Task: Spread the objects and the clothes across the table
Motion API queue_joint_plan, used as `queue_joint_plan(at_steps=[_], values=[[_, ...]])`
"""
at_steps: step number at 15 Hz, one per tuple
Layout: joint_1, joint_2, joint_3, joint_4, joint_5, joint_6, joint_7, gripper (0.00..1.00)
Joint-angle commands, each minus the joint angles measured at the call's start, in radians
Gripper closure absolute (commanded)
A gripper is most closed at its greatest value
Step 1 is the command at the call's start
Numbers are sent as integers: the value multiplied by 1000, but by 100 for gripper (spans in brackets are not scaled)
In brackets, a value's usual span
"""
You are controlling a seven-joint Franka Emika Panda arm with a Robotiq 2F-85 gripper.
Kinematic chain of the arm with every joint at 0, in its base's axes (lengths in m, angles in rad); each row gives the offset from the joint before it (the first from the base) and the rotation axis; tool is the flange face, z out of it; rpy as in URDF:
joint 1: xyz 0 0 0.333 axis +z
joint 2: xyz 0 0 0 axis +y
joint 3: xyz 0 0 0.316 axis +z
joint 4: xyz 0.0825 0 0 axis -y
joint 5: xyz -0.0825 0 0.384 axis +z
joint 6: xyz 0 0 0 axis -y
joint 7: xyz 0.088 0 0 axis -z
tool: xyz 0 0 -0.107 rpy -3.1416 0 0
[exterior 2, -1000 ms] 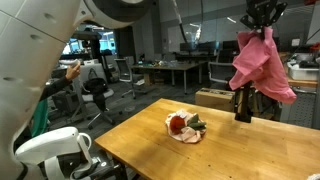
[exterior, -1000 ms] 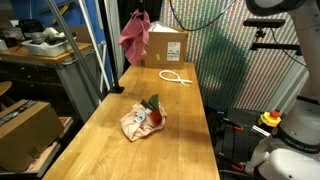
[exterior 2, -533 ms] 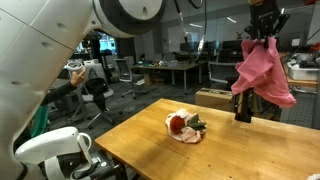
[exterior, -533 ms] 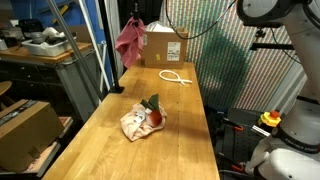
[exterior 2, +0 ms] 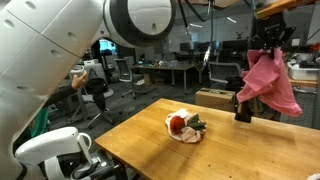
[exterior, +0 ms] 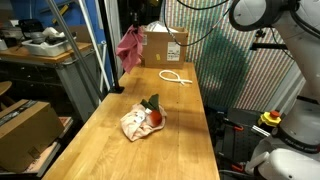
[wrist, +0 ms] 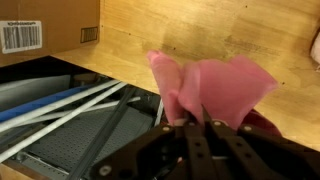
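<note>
Next, I let go of the bright pink cloth on the bare wood (exterior: 137,84) (wrist: 214,55) between the white looped cord and the cream cloth.
My gripper (exterior: 134,27) (exterior 2: 265,50) is shut on the bright pink cloth (exterior: 130,47) (exterior 2: 268,85), which hangs in the air over the far left edge of the wooden table (exterior: 180,140), beside the box. In the wrist view the pink cloth (wrist: 210,90) bunches between the fingertips of the gripper (wrist: 188,122). The cream cloth (exterior: 135,126) (exterior 2: 186,135) lies crumpled mid-table with the red toy (exterior: 154,114) (exterior 2: 179,124) on top of it. The white looped cord (exterior: 176,77) lies near the far end.
A brown cardboard box (exterior: 165,45) (wrist: 40,25) stands at the table's far end. Left of the table are metal poles (wrist: 70,105), a cluttered grey workbench (exterior: 40,50) and another box (exterior: 25,125). A dark upright object (exterior 2: 241,105) stands under the hanging cloth.
The gripper has carried the pink cloth lower and further toward the table's left edge. The cream cloth, toy and cord have not moved.
</note>
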Motion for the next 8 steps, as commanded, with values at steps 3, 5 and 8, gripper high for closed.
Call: queue_joint_plan(at_steps=[3,5,8], values=[[-3,48,-6,75,-6,12,-11,99],[0,54,-10,79,-10,16,-2,99],[0,62,-12,83,-16,14,-8,99]])
